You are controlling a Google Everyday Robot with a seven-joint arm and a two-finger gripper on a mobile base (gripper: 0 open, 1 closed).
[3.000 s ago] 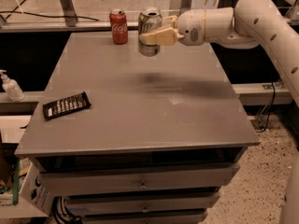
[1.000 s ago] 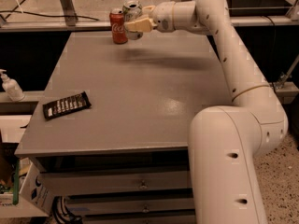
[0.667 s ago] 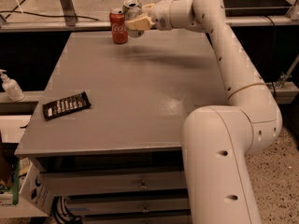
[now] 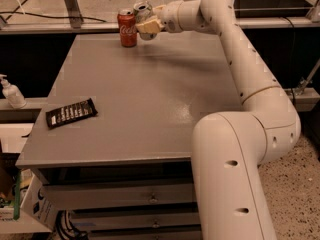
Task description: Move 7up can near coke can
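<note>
My gripper is to set the silver 7up can free on the grey table (image 4: 144,51), next to the red coke can.
The red coke can (image 4: 127,29) stands upright at the far left edge of the grey table (image 4: 150,94). The silver 7up can (image 4: 142,10) is just to its right, almost touching it and slightly tilted. My gripper (image 4: 148,25) is shut on the 7up can, its pale fingers (image 4: 150,27) wrapped around the can's lower body and hiding it. I cannot tell whether the can's base rests on the table. My white arm reaches in from the right foreground.
A black flat packet (image 4: 71,113) lies near the table's left edge. A white pump bottle (image 4: 11,91) stands on a ledge left of the table. Drawers (image 4: 150,196) sit below the front edge. My arm's elbow fills the right foreground.
My gripper has carried the 7up can leftward along the table's far edge until it is beside the coke can. In the last moments it has barely moved.
</note>
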